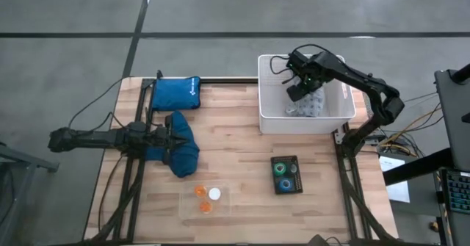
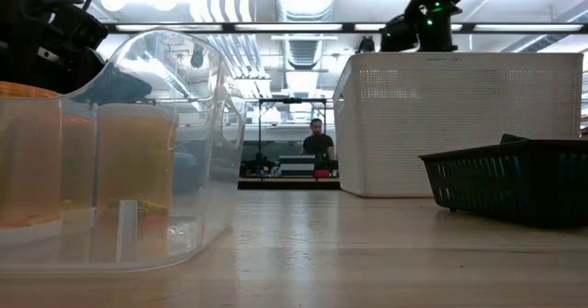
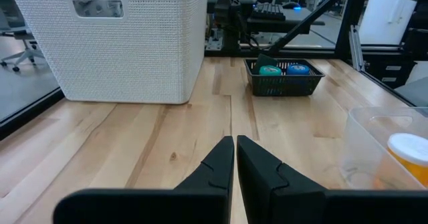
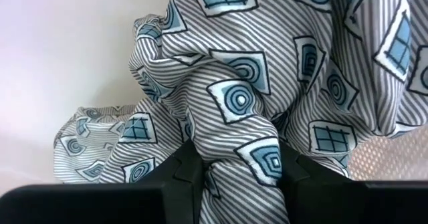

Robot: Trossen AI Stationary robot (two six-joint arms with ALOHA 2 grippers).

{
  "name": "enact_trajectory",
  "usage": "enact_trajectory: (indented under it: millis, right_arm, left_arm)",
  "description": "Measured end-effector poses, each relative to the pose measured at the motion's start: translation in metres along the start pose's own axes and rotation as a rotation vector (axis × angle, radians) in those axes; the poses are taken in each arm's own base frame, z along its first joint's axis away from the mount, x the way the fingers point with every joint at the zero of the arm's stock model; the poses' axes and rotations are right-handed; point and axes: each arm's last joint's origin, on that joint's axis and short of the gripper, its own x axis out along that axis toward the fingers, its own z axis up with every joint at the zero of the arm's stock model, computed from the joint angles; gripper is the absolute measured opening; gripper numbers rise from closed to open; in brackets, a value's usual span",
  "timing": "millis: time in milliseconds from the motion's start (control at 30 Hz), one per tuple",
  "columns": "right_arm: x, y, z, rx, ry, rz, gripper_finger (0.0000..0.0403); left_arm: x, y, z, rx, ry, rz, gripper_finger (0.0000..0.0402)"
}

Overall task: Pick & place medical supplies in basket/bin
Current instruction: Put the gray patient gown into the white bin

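Note:
The pale grey patterned cloth, now held over the white bin, will go down inside the white bin (image 1: 311,109), near the bin's near side, where I should place it with my right gripper.
My right gripper (image 1: 299,92) hangs over the white bin (image 1: 342,114), pointing steeply down, and is shut on the pale grey patterned cloth (image 1: 311,105). At the table's left my left gripper (image 1: 171,136) rests level and shut, with nothing between its fingers (image 3: 234,158). The dark blue cloth (image 1: 183,155) lies heaped on the table under and beside it. Orange pill bottles, one with its white cap up, stand in a clear tub near the front edge. Green and blue tape rolls (image 1: 286,175) sit in a small black basket. My right gripper pinches a bunched fold of the patterned cloth (image 4: 242,158) between its two fingers (image 4: 185,177), several layers thick, coming from above. The rest of the cloth hangs slack below the fingers inside the bin; whether its lower end rests on the bin's floor I cannot tell. My left gripper lies over the dark blue cloth; whether it touches it I cannot tell.
A flat bright blue zip pouch (image 1: 176,93) lies at the far left of the table. The clear tub (image 2: 119,152) stands close in front of the low camera. A person (image 2: 318,142) sits far behind the table. Bare wood lies between the bin and the black basket (image 3: 283,78).

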Motion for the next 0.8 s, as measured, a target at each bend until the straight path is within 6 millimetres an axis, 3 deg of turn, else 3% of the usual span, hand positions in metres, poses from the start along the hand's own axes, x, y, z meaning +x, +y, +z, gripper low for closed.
enact_trajectory:
  millis: [500,800]
  right_arm:
    - [0.015,-0.030,-0.039,0.140,-0.087,0.078,0.0091]
    - [0.050,-0.029,-0.054,0.145,-0.043,0.067,0.0091]
  left_arm:
    - [0.000,0.000,0.000,0.000,0.000,0.000,0.0026]
    - [0.000,0.000,0.000,-0.004,0.000,0.000,0.0026]
